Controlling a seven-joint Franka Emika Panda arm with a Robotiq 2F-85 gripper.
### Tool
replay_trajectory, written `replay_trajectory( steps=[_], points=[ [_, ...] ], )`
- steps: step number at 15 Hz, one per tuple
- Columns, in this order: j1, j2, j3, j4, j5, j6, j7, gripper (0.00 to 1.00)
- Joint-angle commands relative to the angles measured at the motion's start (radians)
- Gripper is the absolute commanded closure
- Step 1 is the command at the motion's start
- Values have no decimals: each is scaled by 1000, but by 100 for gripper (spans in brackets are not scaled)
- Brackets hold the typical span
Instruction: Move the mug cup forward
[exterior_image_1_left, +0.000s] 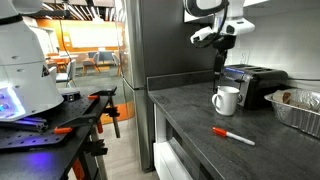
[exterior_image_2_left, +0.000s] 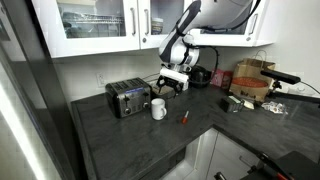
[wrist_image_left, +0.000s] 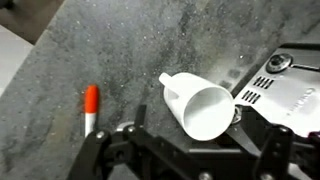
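I should close my gripper on the mug cup's rim (exterior_image_1_left: 219, 89) (wrist_image_left: 185, 115) next to its handle, with one finger inside the mug cup and the other outside it.
The white mug cup (exterior_image_1_left: 226, 100) stands upright on the dark counter, right beside the black toaster (exterior_image_1_left: 256, 84). Its handle points away from the toaster. It shows in both exterior views (exterior_image_2_left: 158, 108) and in the wrist view (wrist_image_left: 205, 108). My gripper (exterior_image_1_left: 226, 60) hangs above the mug and the toaster's near end, well clear of both. It also shows in an exterior view (exterior_image_2_left: 171, 86). In the wrist view its fingers (wrist_image_left: 200, 152) are spread wide and hold nothing, with the mug's rim between them and below.
A red-capped marker (exterior_image_1_left: 233, 136) lies on the counter in front of the mug, also in the wrist view (wrist_image_left: 91, 105). A foil tray (exterior_image_1_left: 303, 108) sits next to the toaster. The counter edge (exterior_image_1_left: 170, 118) drops off beside a steel fridge. Boxes (exterior_image_2_left: 250, 80) stand farther along.
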Motion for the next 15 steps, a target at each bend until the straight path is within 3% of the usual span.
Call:
replay_trajectory(
  steps=[1,9,11,15],
  points=[
    [-7,134,-5,181,-3,-103,-29,0],
    [3,328,-25,429,-30,-271,-7,0],
    [9,359,-36,469,-40,-288,1,28],
    [10,401,-45,523,-53,-317,-4,58]
  ],
)
